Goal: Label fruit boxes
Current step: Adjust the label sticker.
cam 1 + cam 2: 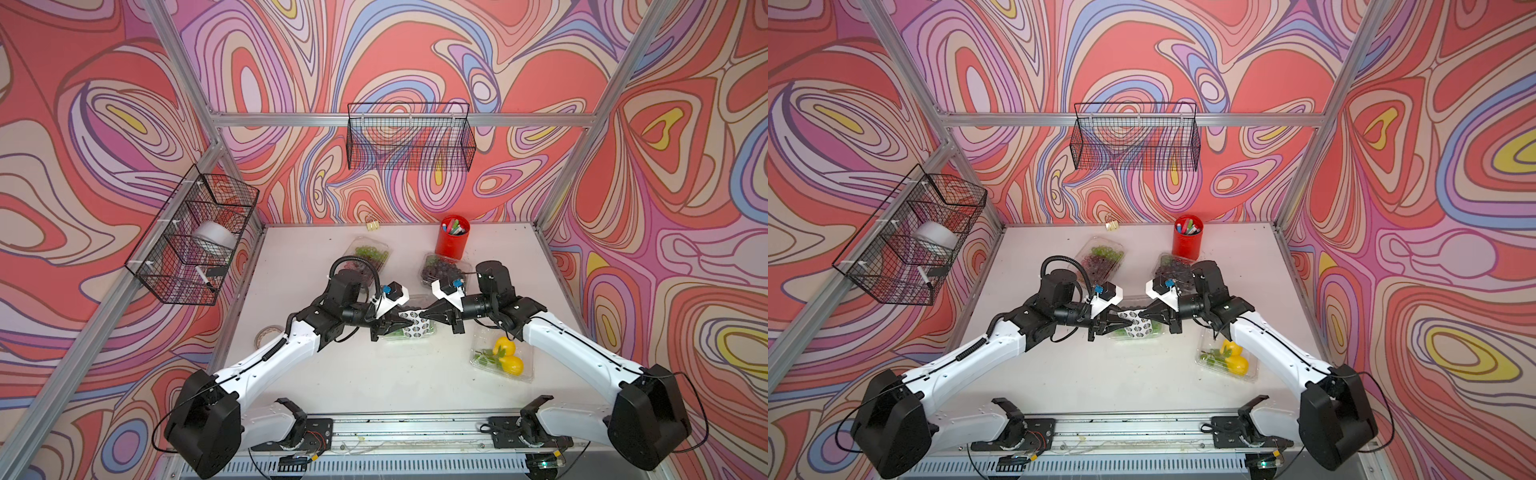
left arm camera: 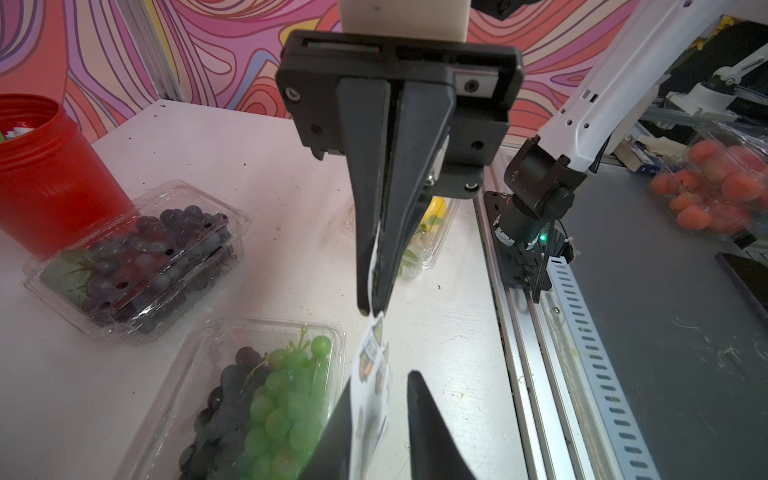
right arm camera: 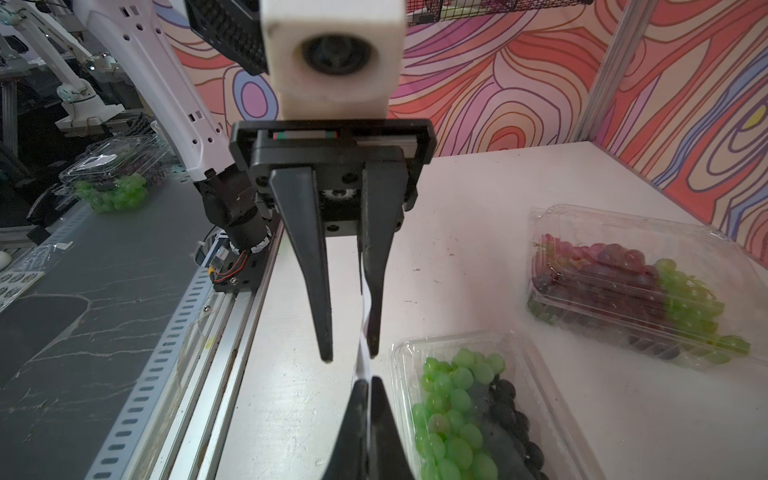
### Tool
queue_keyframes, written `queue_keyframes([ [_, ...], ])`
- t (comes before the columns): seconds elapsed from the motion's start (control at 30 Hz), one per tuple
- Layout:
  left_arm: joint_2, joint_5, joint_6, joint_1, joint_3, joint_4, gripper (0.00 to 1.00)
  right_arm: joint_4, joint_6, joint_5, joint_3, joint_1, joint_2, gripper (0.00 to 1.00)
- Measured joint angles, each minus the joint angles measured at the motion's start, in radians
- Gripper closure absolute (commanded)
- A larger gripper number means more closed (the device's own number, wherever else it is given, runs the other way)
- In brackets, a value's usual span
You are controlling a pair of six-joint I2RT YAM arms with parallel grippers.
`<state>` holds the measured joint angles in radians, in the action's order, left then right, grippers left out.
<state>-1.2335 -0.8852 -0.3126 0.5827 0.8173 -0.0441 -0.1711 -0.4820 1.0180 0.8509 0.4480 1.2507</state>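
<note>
I need to close my left gripper on the sheet [image 1: 409,324] before my right gripper opens, as the sticker sheet rests loose against a finger of my open left gripper.
Several clear fruit boxes lie on the white table. One with green and purple grapes [image 1: 368,253] is at the back, one with dark grapes [image 1: 442,268] stands by the red cup, and one with lemons [image 1: 503,357] is at the right. A box of green and dark grapes [image 2: 257,395] sits under the grippers. Above it hangs the white sticker sheet [image 1: 413,322]. My right gripper [image 3: 368,380] is shut on the sheet's edge [image 3: 363,332]. My left gripper [image 2: 382,382] is open, and the sheet [image 2: 372,374] rests against one of its fingers.
A red pen cup [image 1: 453,241] stands at the back right, a binder clip [image 1: 372,224] by the back wall, and a tape roll [image 1: 266,334] at the table's left edge. Wire baskets hang on the back wall [image 1: 409,137] and the left wall [image 1: 195,237].
</note>
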Motion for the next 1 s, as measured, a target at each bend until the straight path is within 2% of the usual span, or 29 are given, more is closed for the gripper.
queue_keyframes([
  [0.37, 0.011, 0.031, -0.01, 0.0, 0.0, -0.02, 0.76, -0.026, -0.027, 0.0, 0.0, -0.011, -0.009, 1.0],
  [0.6, 0.017, 0.053, -0.017, 0.0, 0.0, -0.028, 0.98, -0.032, -0.037, 0.001, 0.0, -0.013, -0.009, 1.0],
  [1.0, -0.012, 0.043, -0.032, 0.0, 0.024, -0.042, 1.0, -0.085, -0.075, 0.053, 0.021, -0.016, 0.014, 1.0],
])
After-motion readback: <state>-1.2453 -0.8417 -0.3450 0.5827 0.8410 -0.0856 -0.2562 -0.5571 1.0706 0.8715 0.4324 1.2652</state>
